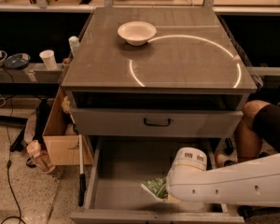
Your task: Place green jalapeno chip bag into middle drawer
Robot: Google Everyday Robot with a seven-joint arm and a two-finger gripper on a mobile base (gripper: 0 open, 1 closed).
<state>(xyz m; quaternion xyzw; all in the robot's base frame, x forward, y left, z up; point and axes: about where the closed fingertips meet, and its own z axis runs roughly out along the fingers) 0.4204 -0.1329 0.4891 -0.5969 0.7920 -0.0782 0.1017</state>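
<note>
The robot's gripper will let go of the green jalapeno chip bag, now low over that drawer's floor, on the middle drawer's bottom, centred (156,187) toward the drawer's front edge.
The green jalapeno chip bag (155,188) sticks out to the left from under the end of my white arm, low over the floor of the pulled-out middle drawer (123,174). My gripper (171,193) is at the bag, inside the drawer near its front right, mostly hidden behind my own wrist (189,161). I cannot tell whether the bag rests on the drawer floor. The closed drawer front with a black handle (157,122) is just above.
A cream bowl (136,32) stands on the cabinet top (186,59). A cardboard box (60,134) and a black-handled stick (81,171) stand left of the drawer. A person's knee (256,125) is at the right. A cup (48,59) sits on the left shelf.
</note>
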